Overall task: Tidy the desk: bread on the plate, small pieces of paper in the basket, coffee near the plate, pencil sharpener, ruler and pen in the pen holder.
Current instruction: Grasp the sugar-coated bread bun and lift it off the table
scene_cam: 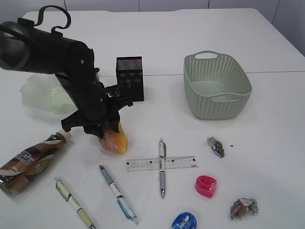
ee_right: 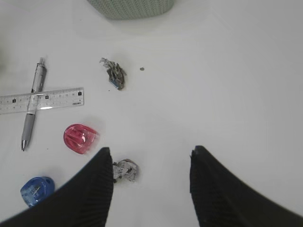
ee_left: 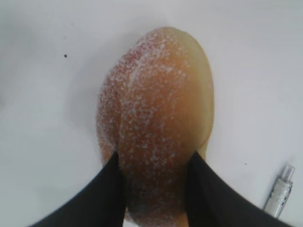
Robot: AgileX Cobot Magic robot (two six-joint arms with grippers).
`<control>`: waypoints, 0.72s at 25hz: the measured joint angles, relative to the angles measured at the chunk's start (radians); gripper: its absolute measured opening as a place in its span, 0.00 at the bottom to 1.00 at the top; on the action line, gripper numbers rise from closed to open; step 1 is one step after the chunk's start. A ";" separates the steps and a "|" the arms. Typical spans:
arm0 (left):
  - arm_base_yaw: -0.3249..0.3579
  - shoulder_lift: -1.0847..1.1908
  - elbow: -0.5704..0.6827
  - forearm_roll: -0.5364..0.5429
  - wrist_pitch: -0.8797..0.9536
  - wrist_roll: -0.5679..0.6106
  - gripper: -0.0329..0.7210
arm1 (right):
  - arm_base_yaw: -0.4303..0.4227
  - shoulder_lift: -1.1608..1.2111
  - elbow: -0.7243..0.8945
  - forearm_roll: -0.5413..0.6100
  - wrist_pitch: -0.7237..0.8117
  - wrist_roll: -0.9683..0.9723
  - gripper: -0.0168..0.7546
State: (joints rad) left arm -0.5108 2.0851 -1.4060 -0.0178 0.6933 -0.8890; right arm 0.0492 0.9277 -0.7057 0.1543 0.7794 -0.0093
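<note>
My left gripper has the bread. It will let go of it in the middle of the pale plate (scene_cam: 60, 88), behind the coffee bottle.
A sugar-dusted bread (scene_cam: 114, 141) lies on the table under my left arm. In the left wrist view the left gripper (ee_left: 154, 160) is shut on the bread (ee_left: 156, 109), with a black finger pressed against each side. The right gripper (ee_right: 151, 156) hangs open over the bare table, with a crumpled paper piece (ee_right: 126, 170) just inside its left finger. The pale plate (scene_cam: 38, 93), black mesh pen holder (scene_cam: 129, 76), basket (scene_cam: 217, 86) and coffee bottle (scene_cam: 28, 162) stand apart. A ruler (scene_cam: 162, 163) lies across a pen (scene_cam: 162, 174).
Two more pens (scene_cam: 74, 202) (scene_cam: 117, 191) lie at the front left. A pink sharpener (scene_cam: 206, 186), a blue sharpener (scene_cam: 184, 221) and paper pieces (scene_cam: 215, 146) (scene_cam: 244, 208) sit at the front right. A pen tip (ee_left: 280, 189) shows beside the bread.
</note>
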 joint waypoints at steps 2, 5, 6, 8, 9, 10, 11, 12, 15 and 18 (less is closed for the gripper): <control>0.000 0.000 0.000 0.002 0.000 0.000 0.38 | 0.000 0.000 0.000 0.000 0.000 0.000 0.52; 0.000 -0.011 0.000 0.018 -0.007 0.000 0.38 | 0.000 0.000 0.000 0.000 0.000 0.000 0.52; 0.000 -0.022 0.002 0.025 -0.013 0.000 0.38 | 0.000 0.000 0.000 0.000 0.000 0.000 0.52; 0.000 -0.061 0.004 0.050 -0.049 0.000 0.38 | 0.000 0.000 0.000 0.000 0.000 0.000 0.52; 0.000 -0.087 0.004 0.064 -0.079 0.000 0.38 | 0.000 0.000 0.000 0.000 0.000 0.000 0.52; 0.000 -0.115 0.004 0.083 -0.111 0.000 0.38 | 0.000 0.000 0.000 0.000 0.000 0.000 0.52; 0.000 -0.137 0.004 0.100 -0.137 0.000 0.38 | 0.000 0.000 0.000 0.000 0.000 0.000 0.52; 0.004 -0.162 0.004 0.120 -0.162 0.000 0.38 | 0.000 0.000 0.000 0.000 0.002 0.000 0.52; 0.036 -0.219 0.004 0.145 -0.219 0.000 0.38 | 0.000 0.000 0.000 0.000 0.002 0.000 0.52; 0.111 -0.246 0.004 0.158 -0.217 0.000 0.38 | 0.000 0.000 0.000 0.000 0.002 0.000 0.52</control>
State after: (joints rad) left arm -0.3995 1.8394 -1.4021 0.1404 0.4762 -0.8894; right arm 0.0492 0.9277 -0.7057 0.1543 0.7811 -0.0093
